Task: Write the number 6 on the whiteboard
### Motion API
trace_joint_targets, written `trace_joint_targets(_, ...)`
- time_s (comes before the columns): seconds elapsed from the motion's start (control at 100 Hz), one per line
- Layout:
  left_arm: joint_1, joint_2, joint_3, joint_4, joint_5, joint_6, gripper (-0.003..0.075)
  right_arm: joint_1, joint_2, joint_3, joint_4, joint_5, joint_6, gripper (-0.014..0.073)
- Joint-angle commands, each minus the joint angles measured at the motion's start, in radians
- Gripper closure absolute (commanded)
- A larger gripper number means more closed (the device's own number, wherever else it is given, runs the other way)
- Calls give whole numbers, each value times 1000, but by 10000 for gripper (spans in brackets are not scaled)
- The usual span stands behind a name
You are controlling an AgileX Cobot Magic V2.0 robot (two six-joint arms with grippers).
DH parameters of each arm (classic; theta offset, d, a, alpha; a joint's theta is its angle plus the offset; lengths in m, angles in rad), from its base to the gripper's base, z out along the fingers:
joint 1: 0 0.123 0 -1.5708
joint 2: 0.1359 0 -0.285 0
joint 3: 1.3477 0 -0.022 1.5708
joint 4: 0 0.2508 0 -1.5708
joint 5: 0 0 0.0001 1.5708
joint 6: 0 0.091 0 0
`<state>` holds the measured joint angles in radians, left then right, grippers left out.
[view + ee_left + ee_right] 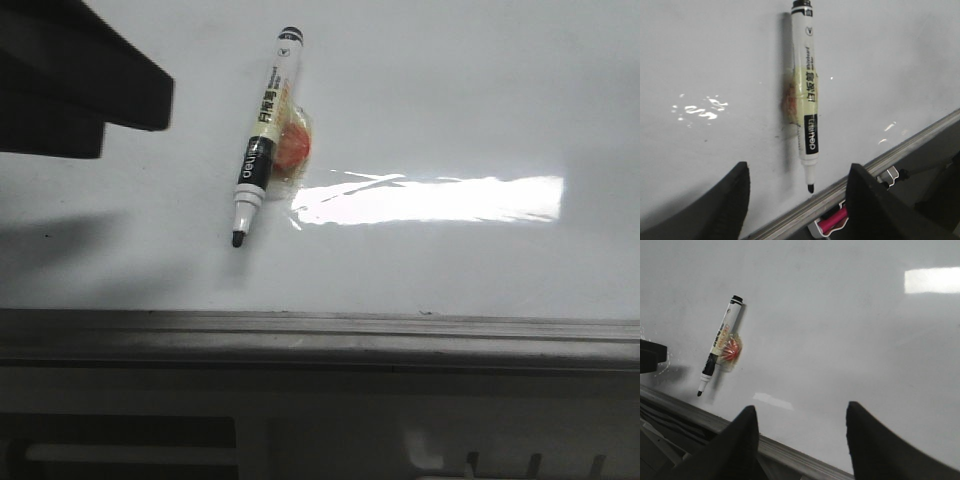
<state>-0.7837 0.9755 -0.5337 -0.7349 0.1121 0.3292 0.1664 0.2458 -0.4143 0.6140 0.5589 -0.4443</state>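
Next, my left gripper should close on the marker's black band, leaving the pale yellow section (pixel 267 122) (pixel 719 342) beside the orange piece to my right gripper.
The whiteboard (pixel 450 100) is glossy white with a glare streak and a grey metal frame edge (pixel 320 335). No number 6 shows on it. An uncapped white and black marker (pixel 262 135) lies on the board with a small orange piece (pixel 294 145) wrapped in clear film stuck to its side, tip toward the frame. It also shows in the left wrist view (pixel 807 95) and the right wrist view (pixel 720 342). My left gripper (pixel 797 172) is open and empty, its fingers either side of the marker's tip, apart from it. My right gripper (pixel 802 412) is open and empty over the frame edge, right of the marker.
A dark arm part (pixel 70 75) hangs over the board's far left. Below the frame edge is a clip tray with a pink marker (pixel 832 220). A grey-white slotted panel (pixel 500 460) runs along the front.
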Motion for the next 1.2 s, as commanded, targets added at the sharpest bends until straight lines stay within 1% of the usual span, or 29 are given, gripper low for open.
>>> trace_joint_targets(0.0, -61, 46, -39, -51, -145, 4, 332, -9, 19, -38, 11, -61, -12, 239)
trace_joint_targets(0.14, -107, 120, -39, -89, -214, 4, 332, -9, 19, -38, 11, -61, -12, 239)
trace_joint_targets(0.36, -107, 194, -39, -106, -279, 4, 332, -9, 19, -36, 11, -61, -12, 239)
trace_joint_targets(0.88, -105, 248, -71, -139, -285, 4, 338, -9, 25, -36, 13, -54, -12, 239)
trace_joint_targets(0.97, -105, 269, -71, -179, -274, 4, 370, -9, 25, -36, 15, -54, -12, 239)
trace_joint_targets(1.06, -105, 282, -71, -192, -265, 4, 423, -9, 25, -36, 22, -54, -12, 239)
trace_joint_targets(1.13, -105, 281, -71, -192, -253, 4, 498, -9, 25, -36, 31, -49, -12, 239)
trace_joint_targets(1.15, -105, 279, -71, -192, -248, 4, 542, -9, 25, -36, 34, -47, -12, 239)
trace_joint_targets(1.16, -105, 279, -71, -192, -248, 4, 542, -9, 25, -36, 34, -43, -12, 239)
trace_joint_targets(1.19, -105, 277, -71, -192, -242, 4, 603, -9, 25, -36, 34, -34, -12, 239)
